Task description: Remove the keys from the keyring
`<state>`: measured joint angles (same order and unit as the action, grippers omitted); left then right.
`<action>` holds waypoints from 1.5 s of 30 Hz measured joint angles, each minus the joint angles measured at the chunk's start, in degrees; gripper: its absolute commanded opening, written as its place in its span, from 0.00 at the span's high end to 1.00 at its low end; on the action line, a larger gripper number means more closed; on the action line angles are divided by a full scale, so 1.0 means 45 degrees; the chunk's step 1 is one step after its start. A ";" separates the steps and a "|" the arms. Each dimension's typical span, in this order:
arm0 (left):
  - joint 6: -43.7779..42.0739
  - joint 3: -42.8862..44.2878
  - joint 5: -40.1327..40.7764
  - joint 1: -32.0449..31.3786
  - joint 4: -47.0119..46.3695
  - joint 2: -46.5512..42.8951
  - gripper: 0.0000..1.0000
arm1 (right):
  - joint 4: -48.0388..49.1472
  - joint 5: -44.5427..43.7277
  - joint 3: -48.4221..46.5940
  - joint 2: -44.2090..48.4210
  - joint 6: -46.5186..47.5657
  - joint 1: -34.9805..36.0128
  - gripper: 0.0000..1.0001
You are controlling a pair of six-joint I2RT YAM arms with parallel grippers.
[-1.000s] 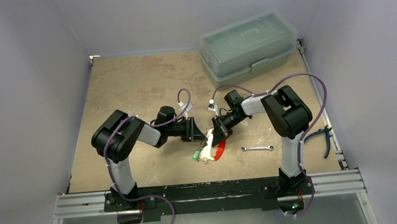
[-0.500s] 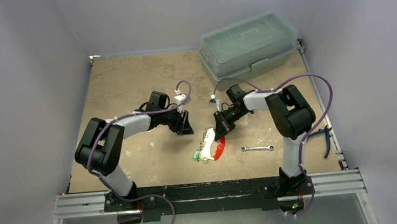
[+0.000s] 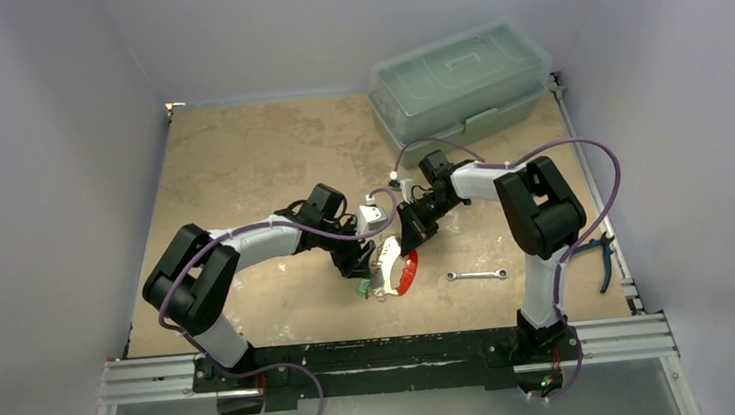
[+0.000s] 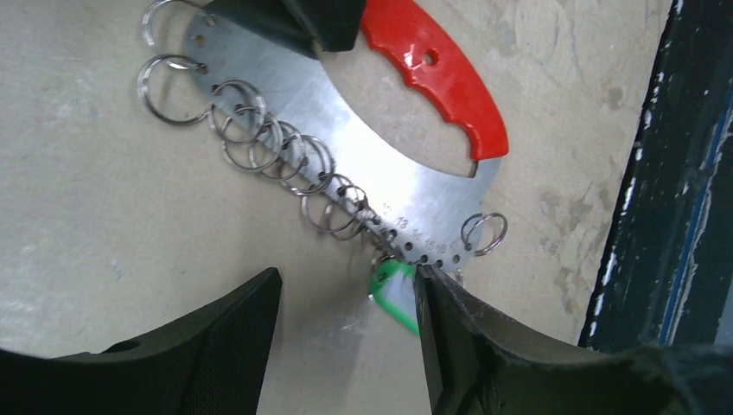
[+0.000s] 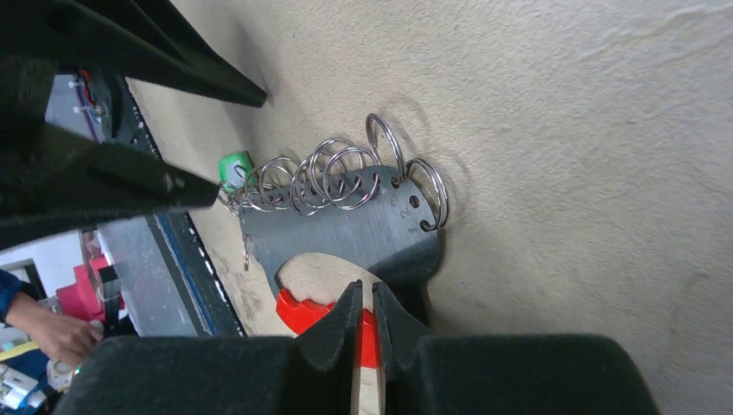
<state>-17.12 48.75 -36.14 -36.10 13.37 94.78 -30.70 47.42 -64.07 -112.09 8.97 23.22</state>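
The keyring is lying flat, so next my left gripper picks up the crescent by its edge (image 4: 403, 245) next to the green key before my right gripper takes the red section.
The keyring (image 3: 389, 262) lies flat on the table, a metal crescent (image 4: 346, 138) closed into a loop by a red section (image 4: 432, 69). Wire rings (image 4: 259, 143) fringe its outer edge. Of the keys, only a green key tag (image 4: 393, 296) shows, at the crescent's tip. My left gripper (image 4: 346, 275) is open just above the table, its right finger (image 4: 449, 328) against the green key tag. My right gripper (image 5: 363, 290) hovers over the loop's hole and the red section (image 5: 302, 316), its jaws a narrow slit apart with nothing between them.
A slim silver wrench (image 3: 478, 275) lies right of the keyring. Blue-handled pliers (image 3: 600, 252) rest at the table's right edge. A lidded clear box (image 3: 460, 84) stands at the back right. The black front rail (image 4: 683, 173) runs close beside the keyring.
My left arm pulled away to the left, then swung back to the keyring's green key tag with wider jaws. The right jaws have parted slightly over the keyring's top end.
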 measured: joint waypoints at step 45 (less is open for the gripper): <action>0.6173 0.1433 -0.2346 0.3147 -0.2283 -0.0374 1.00 | 0.3934 0.0967 0.1030 0.3395 -0.2997 -0.2089 0.09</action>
<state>10.66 55.20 -46.70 -21.93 3.09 93.10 -12.99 51.77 -59.44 -96.82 -4.51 13.82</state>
